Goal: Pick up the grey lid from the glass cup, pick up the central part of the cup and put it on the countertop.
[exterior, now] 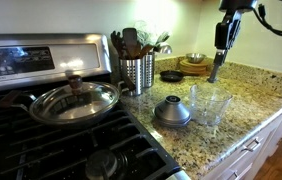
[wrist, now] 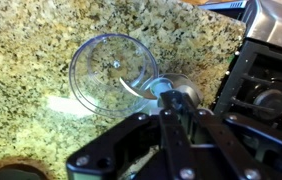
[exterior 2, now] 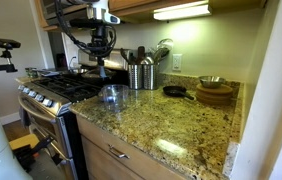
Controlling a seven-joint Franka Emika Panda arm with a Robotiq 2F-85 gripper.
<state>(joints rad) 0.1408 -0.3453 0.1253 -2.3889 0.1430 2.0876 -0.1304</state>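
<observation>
I should let go of the central part of the cup on the countertop (exterior: pixel 190 148) (wrist: pixel 191 61) with my gripper, between the grey lid and the counter edge.
The grey lid (exterior: pixel 171 110) rests on the countertop (exterior: pixel 241 110) between the stove and the glass cup (exterior: pixel 209 100). The cup stands upright and open with nothing inside. My gripper (exterior: pixel 220 48) is shut on the cup's central part, a grey stem with a curved blade, which hangs from the jaws in the air above the countertop, just behind the cup. In an exterior view the gripper (exterior 2: pixel 101 48) holds the central part (exterior 2: pixel 103 68) above the cup (exterior 2: pixel 114 96). The wrist view shows the cup (wrist: pixel 111 72) and the lid (wrist: pixel 173 88), which is partly hidden by my shut fingers (wrist: pixel 173 102).
A ribbed steel utensil holder (exterior: pixel 137 70) stands behind the lid. A pan with a glass lid (exterior: pixel 73 100) sits on the black gas stove (exterior: pixel 41 140). A black skillet (exterior: pixel 171 75) and a metal bowl on a stack of round wooden boards are at the back. The counter edge (exterior 2: pixel 151 150) is near.
</observation>
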